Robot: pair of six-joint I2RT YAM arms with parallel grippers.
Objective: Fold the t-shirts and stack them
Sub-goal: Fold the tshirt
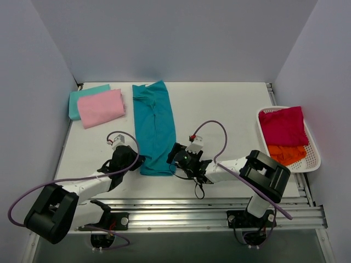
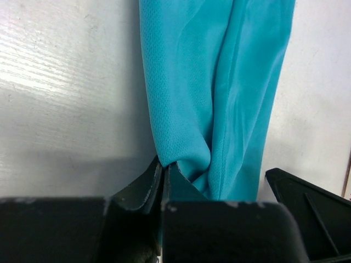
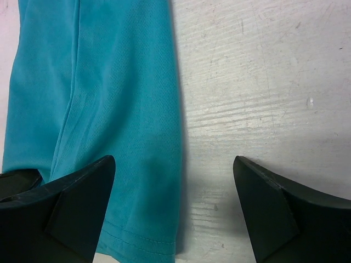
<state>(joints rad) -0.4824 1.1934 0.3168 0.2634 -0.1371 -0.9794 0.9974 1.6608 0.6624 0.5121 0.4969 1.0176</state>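
The robot's left gripper pinches the side edge of the teal t-shirt short of the near hem, so it should open and take the t-shirt's corner at the hem (image 1: 143, 173) before the fold.
A deep teal t-shirt (image 1: 155, 125) lies as a long folded strip down the middle of the table. My left gripper (image 1: 139, 159) is shut on its near left corner; the cloth (image 2: 214, 93) bunches between the fingers. My right gripper (image 1: 174, 158) is open over the near right corner, its fingers (image 3: 82, 197) straddling the teal hem (image 3: 137, 164) and bare table. A folded pink t-shirt (image 1: 101, 107) rests on a pale aqua one (image 1: 82, 94) at the far left. A crimson t-shirt (image 1: 283, 125) and an orange one (image 1: 286, 153) lie in the basket.
A white lattice basket (image 1: 313, 159) stands at the right edge of the table. White walls close the back and both sides. A metal rail (image 1: 208, 211) runs along the near edge. Purple cables loop from both arms.
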